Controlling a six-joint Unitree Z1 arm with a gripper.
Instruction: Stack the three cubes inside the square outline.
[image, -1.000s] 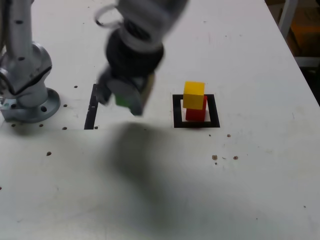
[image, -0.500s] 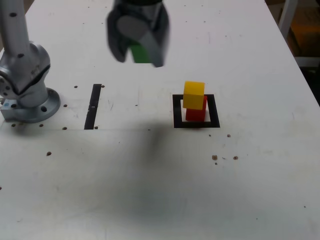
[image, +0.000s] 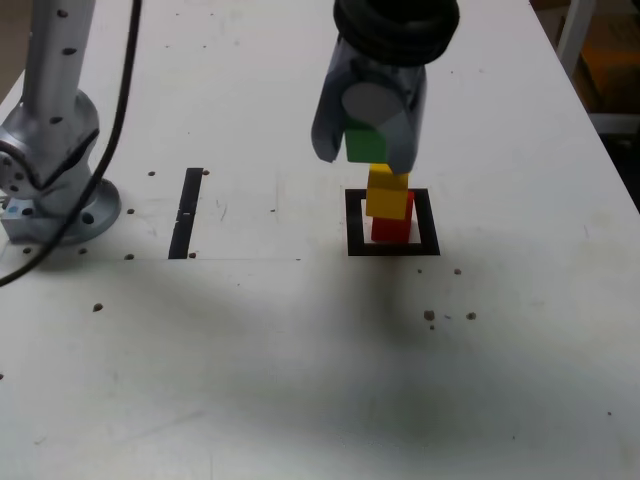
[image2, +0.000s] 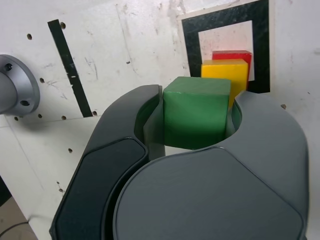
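I will let go of the green cube with my gripper on top of the yellow cube (image: 388, 165) (image2: 224, 82), which sits on the red cube.
A red cube (image: 391, 229) stands inside the black square outline (image: 355, 222), and a yellow cube (image: 388, 194) sits on top of it. Just above the yellow cube hangs a green cube (image: 366, 145), with my gripper (image: 366, 148) shut on it. In the wrist view the green cube (image2: 196, 112) is clamped between the two dark jaws of the gripper (image2: 196, 117). Beyond it show the yellow cube (image2: 225, 70), the red cube (image2: 232, 55) and the square outline (image2: 191, 35). Whether the green cube touches the yellow one I cannot tell.
The arm's grey base (image: 50, 170) is bolted at the exterior view's left, with a black cable (image: 118, 110) hanging beside it. A narrow black strip (image: 187, 212) lies between the base and the outline. Small holes dot the white table (image: 300, 380).
My gripper has carried the green cube up and toward the exterior view's right, from beside the black strip to above the yellow and red stack. The stack has not moved.
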